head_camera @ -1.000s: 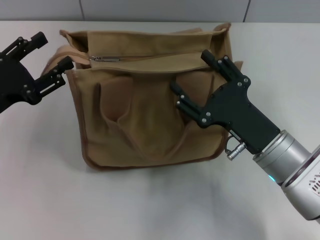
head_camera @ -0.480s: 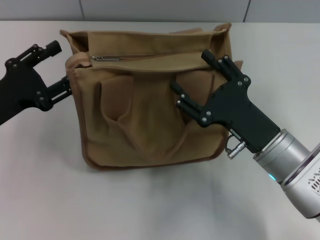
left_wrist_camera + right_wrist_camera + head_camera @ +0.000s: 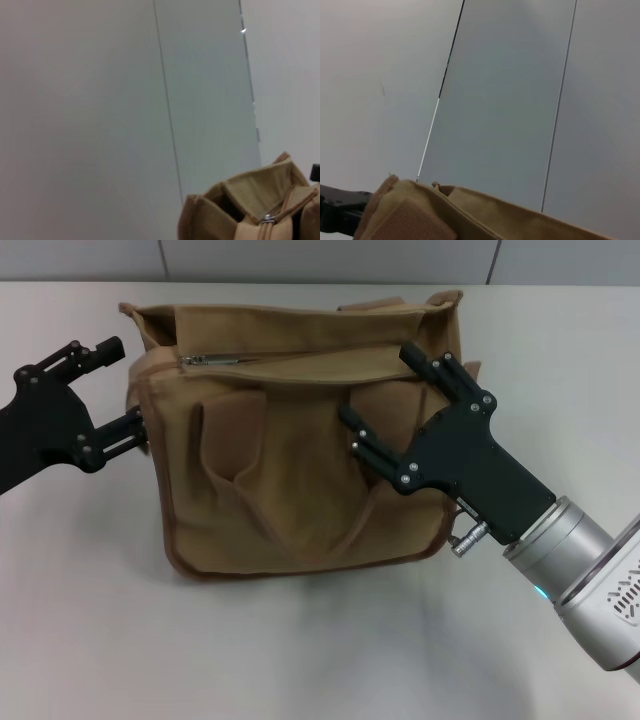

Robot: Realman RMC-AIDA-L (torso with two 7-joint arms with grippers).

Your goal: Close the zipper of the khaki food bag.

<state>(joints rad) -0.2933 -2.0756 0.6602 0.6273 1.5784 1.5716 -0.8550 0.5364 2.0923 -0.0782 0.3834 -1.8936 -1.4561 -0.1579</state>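
The zipper's silver pull tab (image 3: 218,359) is on the khaki food bag, near my left gripper. My right gripper goes there next and closes on it.
The khaki shoulder bag (image 3: 280,470) stands upright on the table in the head view, front pockets and loop handles facing the robot. Its zipper (image 3: 300,353) runs along the top panel, with the silver pull tab (image 3: 200,360) near the bag's left end. My left gripper (image 3: 122,386) is open at the bag's upper left corner, its lower finger against the bag's side. My right gripper (image 3: 386,390) is open over the bag's right front, fingers spread on the canvas. The left wrist view shows the bag's end (image 3: 235,210) and the pull tab (image 3: 269,218). The right wrist view shows the bag's top edge (image 3: 470,212).
The bag sits on a pale table (image 3: 300,640). A grey panelled wall (image 3: 330,260) runs behind the table's far edge. The right wrist view shows the left gripper's black finger (image 3: 340,207) beyond the bag.
My left gripper has moved right, up to the bag's left corner, and dropped slightly. My right gripper has stayed nearly still on the bag's right front.
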